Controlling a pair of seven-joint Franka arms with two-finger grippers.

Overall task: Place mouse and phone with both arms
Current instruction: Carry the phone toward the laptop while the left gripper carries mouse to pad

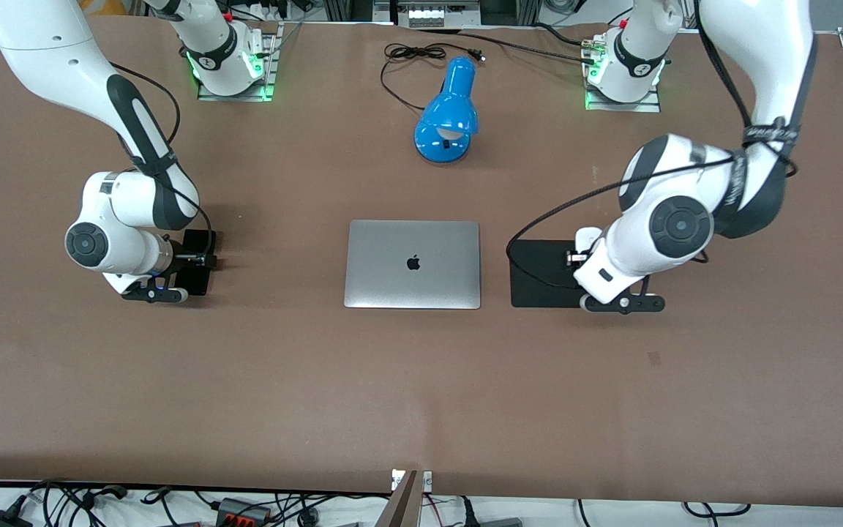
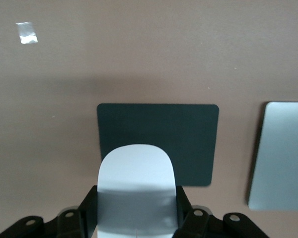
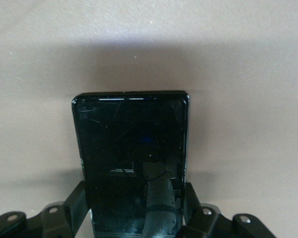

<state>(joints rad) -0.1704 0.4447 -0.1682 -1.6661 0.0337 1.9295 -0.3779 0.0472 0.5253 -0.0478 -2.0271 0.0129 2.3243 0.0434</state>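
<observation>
The black phone, now close above the bare table, will be released by my right gripper on the bare table [image 1: 301,273], beside the silver laptop and opposite the black pad.
In the left wrist view the white mouse [image 2: 136,188] sits between my left gripper's [image 2: 136,201] black fingers [image 2: 88,210], which press on its sides. It hangs well above the matte black pad [image 2: 159,139]. In the front view my left gripper [image 1: 581,258] is over that pad [image 1: 538,282], with the mouse [image 1: 587,238] showing at its tip. My right gripper [image 3: 134,201] is shut on the black glossy phone [image 3: 131,148], close above the bare table. In the front view it [image 1: 189,260] holds the phone [image 1: 200,258] toward the right arm's end of the table.
A closed silver laptop [image 1: 413,263] lies mid-table between the two grippers, beside the pad. Its edge also shows in the left wrist view [image 2: 280,153]. A blue desk lamp [image 1: 449,113] with a black cable lies farther from the front camera, between the arm bases.
</observation>
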